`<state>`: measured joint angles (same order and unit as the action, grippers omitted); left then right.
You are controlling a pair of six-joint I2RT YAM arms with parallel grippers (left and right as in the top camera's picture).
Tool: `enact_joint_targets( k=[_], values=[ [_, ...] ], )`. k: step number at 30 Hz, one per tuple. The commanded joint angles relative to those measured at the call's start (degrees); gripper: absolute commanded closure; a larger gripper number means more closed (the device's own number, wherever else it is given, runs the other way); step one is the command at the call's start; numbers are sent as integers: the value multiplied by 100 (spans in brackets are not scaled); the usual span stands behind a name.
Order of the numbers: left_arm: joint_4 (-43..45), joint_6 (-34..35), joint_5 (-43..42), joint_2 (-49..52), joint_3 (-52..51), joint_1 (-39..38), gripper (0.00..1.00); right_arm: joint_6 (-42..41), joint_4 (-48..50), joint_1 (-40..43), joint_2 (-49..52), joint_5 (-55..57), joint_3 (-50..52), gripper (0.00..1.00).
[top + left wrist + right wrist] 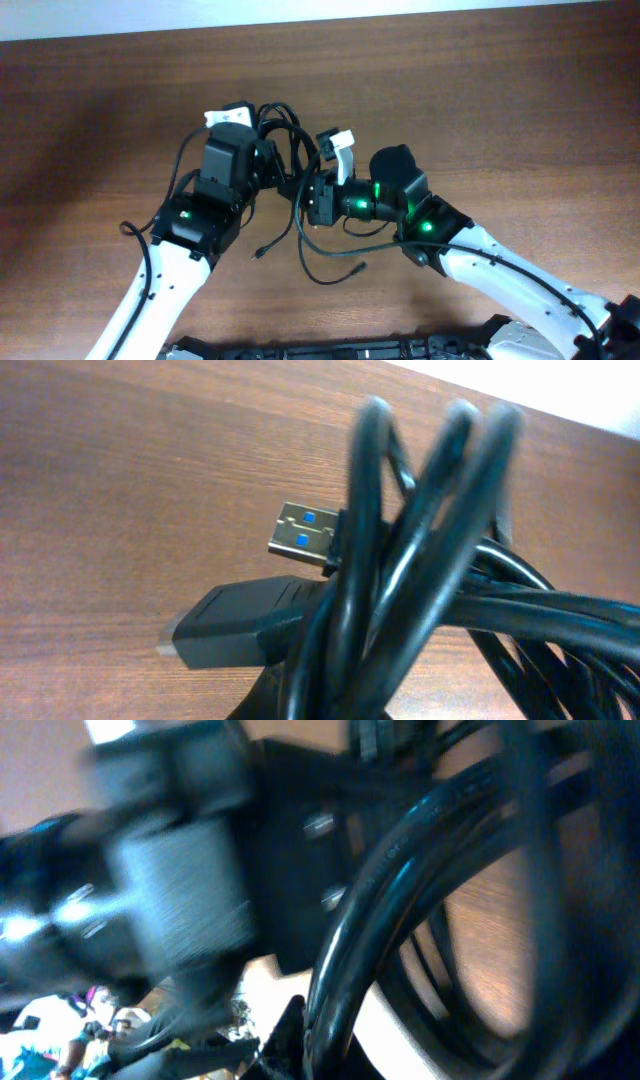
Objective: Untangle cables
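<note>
The robot's left gripper needs to release the black cables on the brown wooden table (305,191) below the gap between the two grippers.
The cables (287,140) are a knot of thin black cords held up between my two arms at the table's middle. Loose loops (322,262) trail from it toward the front, with small plug ends (258,254) lying on the wood. My left gripper (272,166) is shut on the bundle. In the left wrist view the cords (420,590) rise from the bottom centre, with a blue-tongued USB plug (300,536) and a dark plug body (232,626) behind them. My right gripper (311,197) faces the left one and is shut on a thick cord (345,980); its dark fingertips (300,1045) pinch it.
The brown wooden table (500,90) runs to a pale far edge (420,8). A dark rail (330,350) lies along the front edge. The left arm's blurred gripper body (170,870) fills the left of the right wrist view, very close.
</note>
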<state>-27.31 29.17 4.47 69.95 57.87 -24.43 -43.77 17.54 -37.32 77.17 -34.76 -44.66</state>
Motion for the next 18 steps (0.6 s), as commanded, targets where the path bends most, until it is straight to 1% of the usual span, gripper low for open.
enact_joint_targets(
  k=[1, 2, 3, 4, 5, 6, 7, 9, 10, 11, 13, 14, 15, 16, 17, 18],
  values=[
    [72, -861, -216, -354, 31, -205, 100, -234, 13, 568, 68, 33, -31, 96],
    [79, -986, -219, -501, 31, -205, 100, -343, 15, 706, 79, 28, -31, 96],
    [74, -1270, -400, -682, 31, -205, 100, -372, 15, 785, 79, 28, -28, 96],
    [72, -1665, -833, -767, 31, -205, 100, -372, 55, 782, 79, 28, -31, 96],
    [74, -2157, -1637, -789, 31, -205, 100, -374, 81, 748, 79, 28, -31, 96],
    [70, -2415, -2087, -754, 31, -205, 100, -400, 76, 719, 79, 26, -31, 96],
    [72, -2500, -2162, -660, 31, -205, 100, -649, 81, 651, 79, 26, -31, 96],
    [79, -2503, -2208, -387, 31, -208, 100, -647, 232, 621, 79, 4, -31, 96],
    [118, -2728, -2559, -304, 31, -208, 100, -647, 247, 621, 79, 192, -31, 96],
    [197, -3104, -3178, -289, 31, -208, 100, -649, 254, 621, 103, 382, -31, 96],
    [146, -3663, -3849, -286, 31, -208, 100, -645, 691, 616, 184, 400, -31, 96],
    [151, -3665, -4063, -289, 31, -208, 100, -638, 726, 616, 234, 542, -31, 95],
    [131, -3875, -4271, -289, 31, -205, 100, -603, 647, 649, 299, 767, -28, 94],
    [44, -4107, -4183, -289, 31, -153, 100, -605, 658, 732, 284, 621, -28, 74],
    [0, -4100, -4116, -289, 31, -9, 100, -605, 656, 848, 280, 387, -28, 63],
    [-22, -4100, -4116, -289, 31, 118, 100, -603, 654, 957, 280, 116, -31, 61]
  ],
)
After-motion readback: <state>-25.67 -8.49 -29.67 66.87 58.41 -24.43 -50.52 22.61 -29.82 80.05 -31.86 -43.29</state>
